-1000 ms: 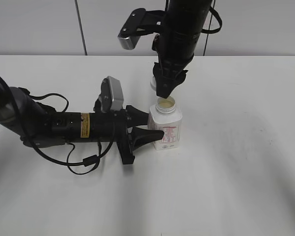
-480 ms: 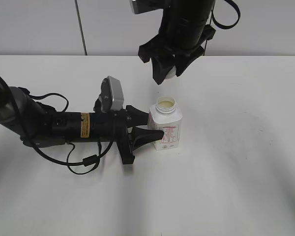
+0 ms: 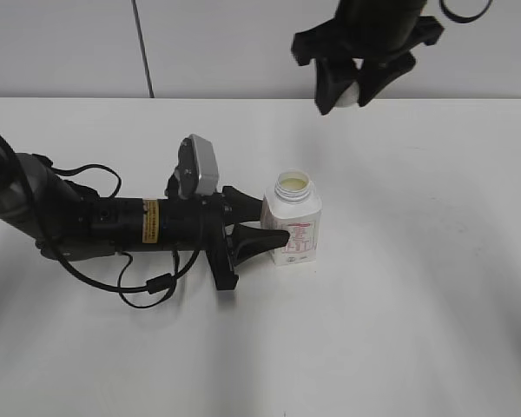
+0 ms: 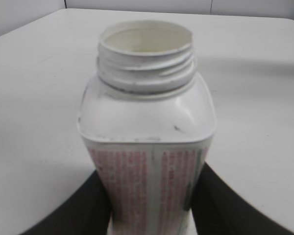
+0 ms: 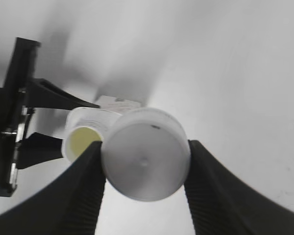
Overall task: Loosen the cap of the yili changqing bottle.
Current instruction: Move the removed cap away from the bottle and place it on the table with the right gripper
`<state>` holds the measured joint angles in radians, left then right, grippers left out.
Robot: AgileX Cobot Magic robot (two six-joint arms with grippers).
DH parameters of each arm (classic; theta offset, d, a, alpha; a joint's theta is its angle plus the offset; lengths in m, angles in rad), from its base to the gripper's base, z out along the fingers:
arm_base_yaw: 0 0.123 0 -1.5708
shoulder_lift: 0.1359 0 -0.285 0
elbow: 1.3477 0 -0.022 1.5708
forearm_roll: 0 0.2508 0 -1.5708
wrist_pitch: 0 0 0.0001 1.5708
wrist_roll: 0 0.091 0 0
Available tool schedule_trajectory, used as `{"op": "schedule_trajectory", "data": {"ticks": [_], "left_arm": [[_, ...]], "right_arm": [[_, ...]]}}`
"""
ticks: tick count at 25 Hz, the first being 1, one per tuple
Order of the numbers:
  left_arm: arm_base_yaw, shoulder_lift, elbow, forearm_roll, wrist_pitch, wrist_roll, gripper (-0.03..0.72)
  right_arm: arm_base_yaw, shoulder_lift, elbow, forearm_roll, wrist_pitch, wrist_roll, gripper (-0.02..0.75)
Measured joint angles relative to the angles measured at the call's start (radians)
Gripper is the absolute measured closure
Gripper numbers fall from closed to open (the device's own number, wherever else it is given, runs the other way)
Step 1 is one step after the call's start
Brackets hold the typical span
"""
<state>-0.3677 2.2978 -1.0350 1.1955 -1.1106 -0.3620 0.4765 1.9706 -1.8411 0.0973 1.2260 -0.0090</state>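
Observation:
Next, my right gripper sets the white cap down on the bare table [image 3: 393,242] next to the bottle, opposite my left gripper.
The white yili changqing bottle [image 3: 292,228] with red print stands upright on the table, its neck open and capless; it also shows in the left wrist view [image 4: 147,147] and the right wrist view [image 5: 83,134]. My left gripper [image 3: 259,228] is shut on the bottle's body from the left [image 4: 149,210]. My right gripper [image 3: 351,94] is shut on the round white cap [image 3: 348,95] and holds it high above the table, up and to the right of the bottle. In the right wrist view the cap [image 5: 146,155] sits between the right gripper's jaws [image 5: 144,188].
The white table [image 3: 417,287] spreads around the bottle. The left arm with its cable [image 3: 113,226] lies low across the table's left side. A pale wall [image 3: 69,43] stands behind the far edge.
My right gripper has risen and moved right, carrying the cap away from the bottle's open neck. The left gripper and the bottle have not moved.

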Motion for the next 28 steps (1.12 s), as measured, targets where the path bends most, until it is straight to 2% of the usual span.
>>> {"op": "schedule_trajectory", "data": {"ticks": [7, 13, 21, 28], "left_arm": [[0.0, 0.0, 0.0, 0.0, 0.0, 0.0, 0.379], [0.0, 0.0, 0.0, 0.0, 0.0, 0.0, 0.379], [0.0, 0.0, 0.0, 0.0, 0.0, 0.0, 0.379], [0.0, 0.0, 0.0, 0.0, 0.0, 0.0, 0.379]], "right_arm": [[-0.141, -0.076, 0.136, -0.028, -0.001, -0.005, 0.346], [-0.196, -0.106, 0.303, -0.015, -0.03, -0.022, 0.346], [-0.198, -0.102, 0.586, 0.024, -0.382, -0.023, 0.349], [-0.198, -0.027, 0.697, 0.057, -0.527, -0.023, 0.349]]}}
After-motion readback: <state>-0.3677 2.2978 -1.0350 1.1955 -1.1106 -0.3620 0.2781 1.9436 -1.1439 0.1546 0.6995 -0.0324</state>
